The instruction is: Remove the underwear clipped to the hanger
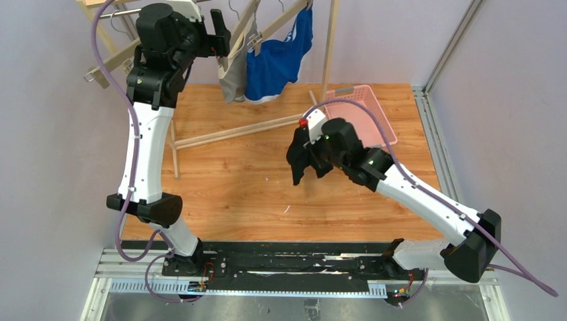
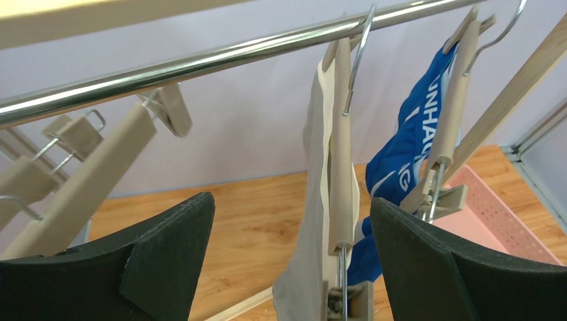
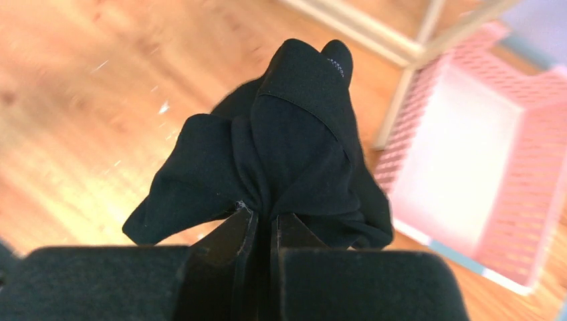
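Note:
My right gripper is going to let go of the black underwear inside the near end of the pink basket (image 1: 354, 136) (image 3: 426, 200), toward the wooden rack.
My right gripper (image 3: 269, 221) is shut on the black underwear (image 3: 287, 147), which hangs bunched from it above the wooden floor (image 1: 254, 180), left of the pink basket (image 1: 364, 110). The black underwear also shows in the top view (image 1: 301, 157). The grey underwear (image 2: 314, 221) with a pale waistband hangs clipped to a beige hanger (image 2: 342, 154) on the metal rail (image 2: 200, 63). The blue underwear (image 2: 401, 160) with white lettering hangs clipped to the hanger beside it. My left gripper (image 2: 291, 261) is open, raised by the rail, with the grey underwear between its jaws but untouched.
An empty beige clip hanger (image 2: 87, 187) hangs on the rail to the left. The wooden rack frame (image 1: 234, 130) has a leg and a low crossbar across the floor. The pink basket (image 3: 481, 154) stands at the back right by the rack's post.

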{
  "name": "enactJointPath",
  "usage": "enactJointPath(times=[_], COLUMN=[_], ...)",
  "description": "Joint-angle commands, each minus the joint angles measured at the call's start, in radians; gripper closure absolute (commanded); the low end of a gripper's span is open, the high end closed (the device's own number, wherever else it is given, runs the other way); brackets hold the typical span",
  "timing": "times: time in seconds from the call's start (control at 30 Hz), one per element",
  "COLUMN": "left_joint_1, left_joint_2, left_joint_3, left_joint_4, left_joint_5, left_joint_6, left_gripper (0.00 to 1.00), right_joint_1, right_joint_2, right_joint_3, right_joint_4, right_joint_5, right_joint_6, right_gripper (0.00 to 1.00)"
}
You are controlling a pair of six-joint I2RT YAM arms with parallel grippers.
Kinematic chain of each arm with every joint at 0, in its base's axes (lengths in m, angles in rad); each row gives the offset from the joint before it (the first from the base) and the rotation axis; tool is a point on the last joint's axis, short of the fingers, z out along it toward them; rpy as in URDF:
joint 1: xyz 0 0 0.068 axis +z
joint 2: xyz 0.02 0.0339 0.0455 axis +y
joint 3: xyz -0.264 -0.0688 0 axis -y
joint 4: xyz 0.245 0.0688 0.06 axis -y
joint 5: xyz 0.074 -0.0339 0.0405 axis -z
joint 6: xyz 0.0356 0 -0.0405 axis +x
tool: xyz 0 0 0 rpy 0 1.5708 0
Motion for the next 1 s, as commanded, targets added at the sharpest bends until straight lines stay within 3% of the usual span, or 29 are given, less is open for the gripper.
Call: enactJointPath(times=[0.0, 0.33, 0.43, 0.83, 0.97], left_joint_1=[-0.003, -0.004, -0.004, -0.004, -0.004], left_joint_2=[0.000, 0.007, 0.012, 0.087, 0.090], left_joint_3=[0.022, -0.018, -0.044, -0.056, -0.057], left_joint_4=[0.059, 0.107, 0.122, 0.138, 0.138], left_joint_5=[0.033, 0.043, 0.047, 0.098, 0.101], left_joint_6=[0.029, 0.019, 0.017, -0.014, -0.012], left_gripper=[0.03, 0.03, 0.10, 0.25, 0.38], right_joint_1=[-0.102, -0.442, -0.524, -0.561, -0.568], right_joint_2=[-0.021, 0.031, 0.070, 0.195, 0.231], right_joint_3=[0.097, 0.166, 0.166, 0.048, 0.028], right_joint_4=[0.015, 0.214, 0.229, 0.259, 0.266], right_joint_5=[0.143, 0.086, 0.010, -0.047, -0.079], right_joint_6=[-0.070, -0.041, -0.007, 0.002, 0.018], right_gripper=[0.99, 1.00, 0.99, 0.99, 1.00])
